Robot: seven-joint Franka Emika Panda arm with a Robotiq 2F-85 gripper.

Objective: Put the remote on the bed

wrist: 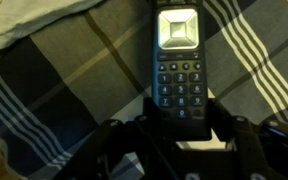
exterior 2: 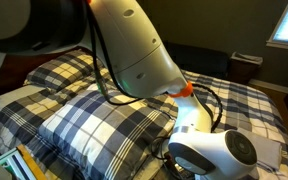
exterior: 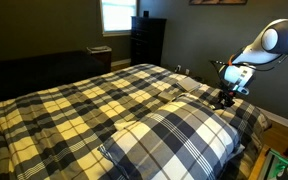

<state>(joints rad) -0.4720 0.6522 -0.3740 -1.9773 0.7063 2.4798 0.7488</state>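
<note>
The remote, now held over the bed's plaid cover, will be let go by my gripper on the plaid cover (exterior: 222, 106) (wrist: 180, 68) beside the plaid pillow, near the bed's edge.
The remote (wrist: 179, 60) is black with a silver direction pad and a keypad, seen in the wrist view. Its lower end sits between my gripper's (wrist: 179, 118) two fingers, which press on both of its sides. Under it is the plaid cover of the bed (wrist: 44, 95). In an exterior view my gripper (exterior: 224, 98) is low over the right edge of the bed (exterior: 84, 110), beside a plaid pillow (exterior: 174, 135). In the other exterior view the arm partly hides the gripper and the remote; the bed (exterior 2: 254, 100) and a pillow (exterior 2: 94, 115) show.
A dark dresser (exterior: 147, 40) stands at the far wall next to a bright window (exterior: 117, 15). A dark low piece of furniture (exterior: 44, 65) runs along the bed's far side. The arm's white body (exterior 2: 134, 45) fills much of an exterior view.
</note>
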